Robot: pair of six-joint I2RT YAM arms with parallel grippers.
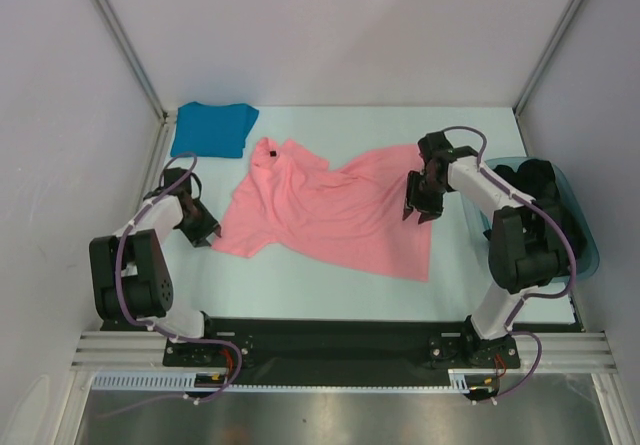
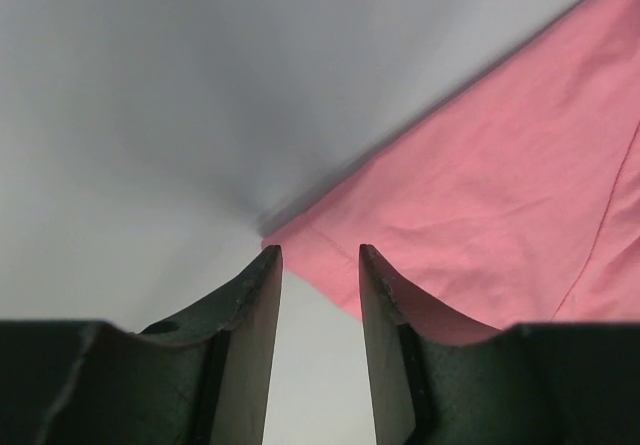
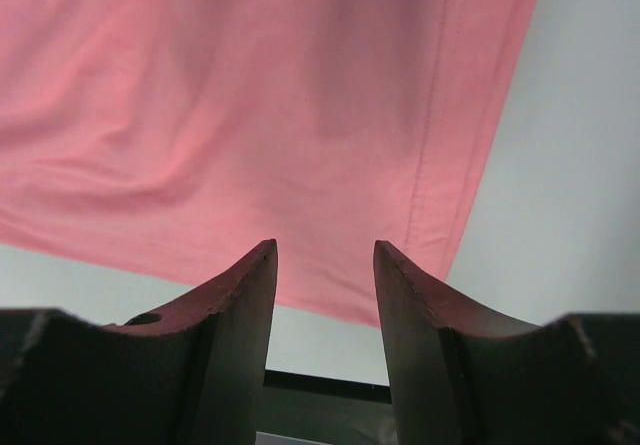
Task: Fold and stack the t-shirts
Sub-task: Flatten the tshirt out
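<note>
The robot's right gripper needs to close on the near hem corner (image 1: 426, 279) of the salmon pink t-shirt, on the side toward the teal tub.
The salmon pink t-shirt (image 1: 330, 210) lies spread and rumpled across the middle of the table. The teal-blue t-shirt (image 1: 212, 128) lies folded at the far left corner. My left gripper (image 1: 203, 227) is open and empty at the pink shirt's left corner; in the left wrist view (image 2: 315, 255) that corner (image 2: 480, 205) lies just past its fingertips. My right gripper (image 1: 418, 208) is open and empty above the pink shirt's right side; in the right wrist view (image 3: 325, 250) the shirt's hem (image 3: 300, 115) lies below its fingertips.
A translucent teal tub (image 1: 560, 210) holding dark items stands at the right edge, beside the right arm. White walls and metal frame posts enclose the table. The black mounting rail (image 1: 330, 340) runs along the near edge.
</note>
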